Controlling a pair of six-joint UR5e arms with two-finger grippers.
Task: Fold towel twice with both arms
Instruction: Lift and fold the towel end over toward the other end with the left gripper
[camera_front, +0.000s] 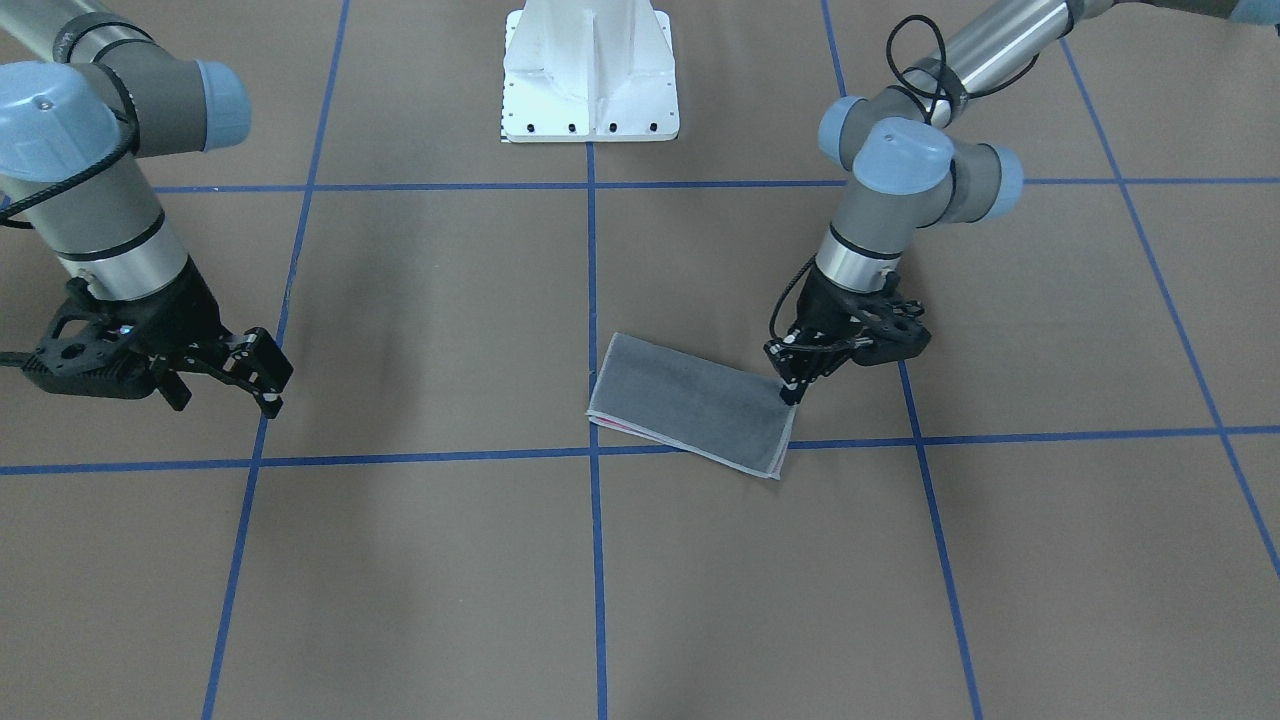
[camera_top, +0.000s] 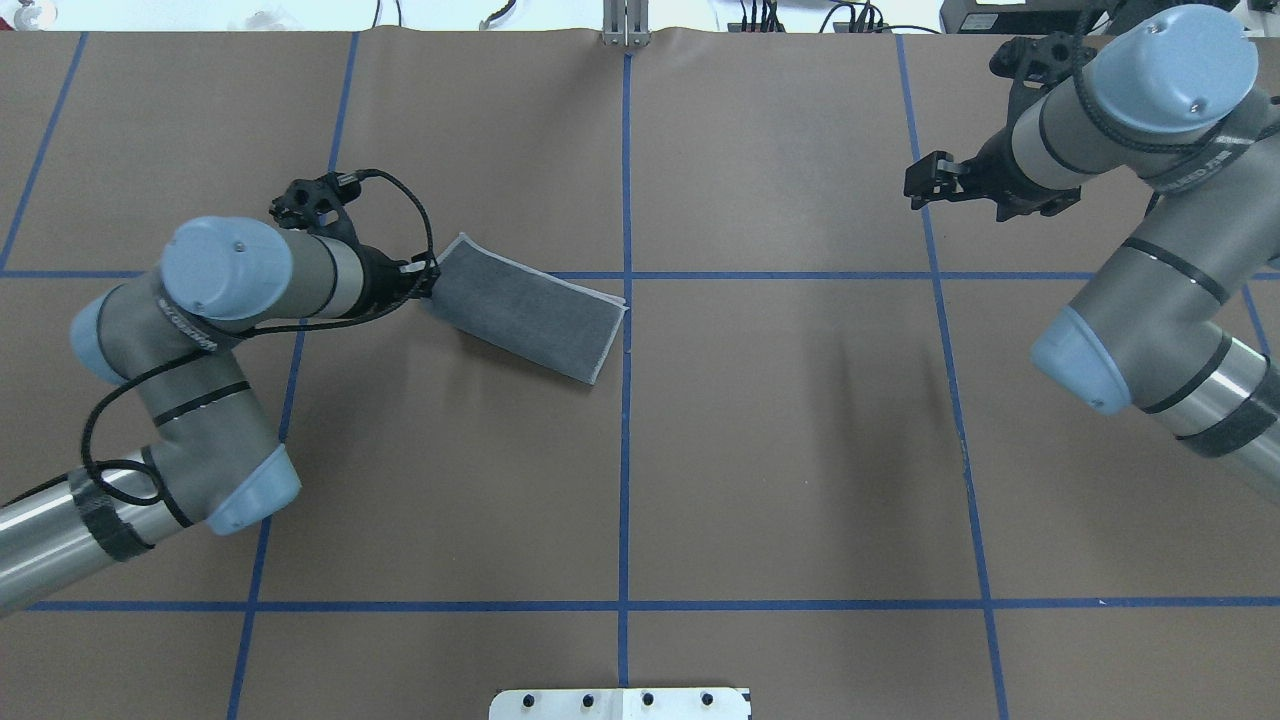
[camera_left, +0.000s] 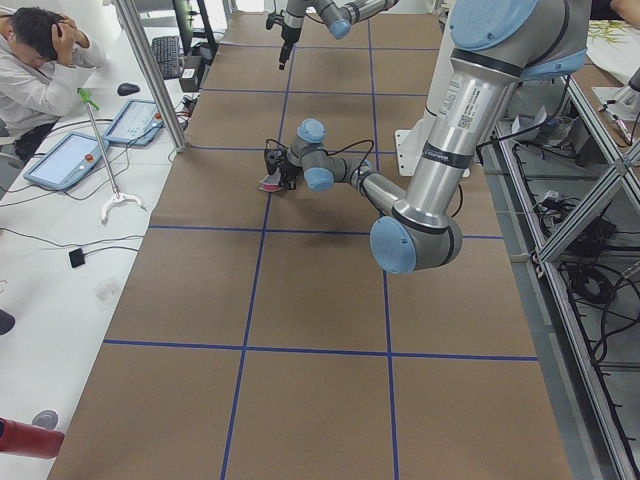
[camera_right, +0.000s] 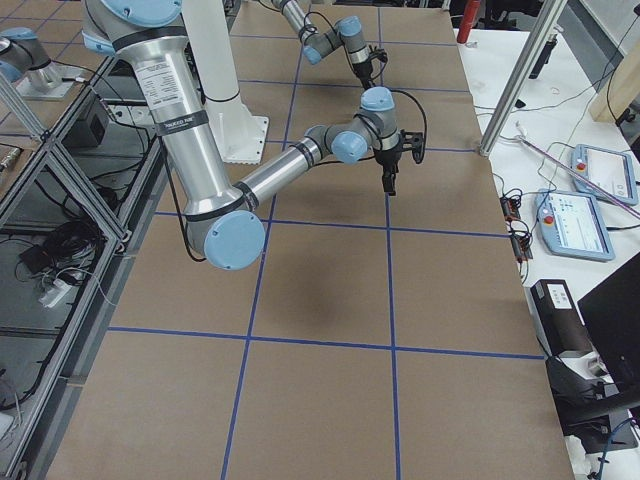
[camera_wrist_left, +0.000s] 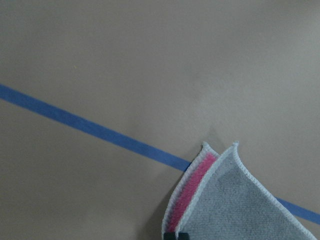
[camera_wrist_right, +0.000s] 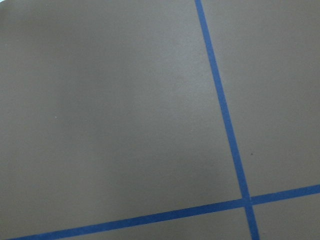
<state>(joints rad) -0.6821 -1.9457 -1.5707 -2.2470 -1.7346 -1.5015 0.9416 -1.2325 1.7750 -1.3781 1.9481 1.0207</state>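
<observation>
Next, my left gripper lets go of the towel's corner by the opposite short end of the towel, after folding it over.
The towel (camera_front: 690, 400) lies near the table's middle, folded into a long rectangle, grey face up, with a pink strip showing at one edge. It also shows in the overhead view (camera_top: 530, 305) and the left wrist view (camera_wrist_left: 240, 205). My left gripper (camera_front: 792, 390) is shut on the towel's corner at its short end, low at the table; it also shows in the overhead view (camera_top: 428, 285). My right gripper (camera_front: 228, 400) is open and empty, held above the table far from the towel; it also shows in the overhead view (camera_top: 918, 185).
The white bolted pedestal (camera_front: 590, 70) stands at the robot's side of the table. Blue tape lines (camera_wrist_right: 222, 107) grid the brown tabletop. An operator (camera_left: 40, 60) sits at a side desk with tablets, alongside the table.
</observation>
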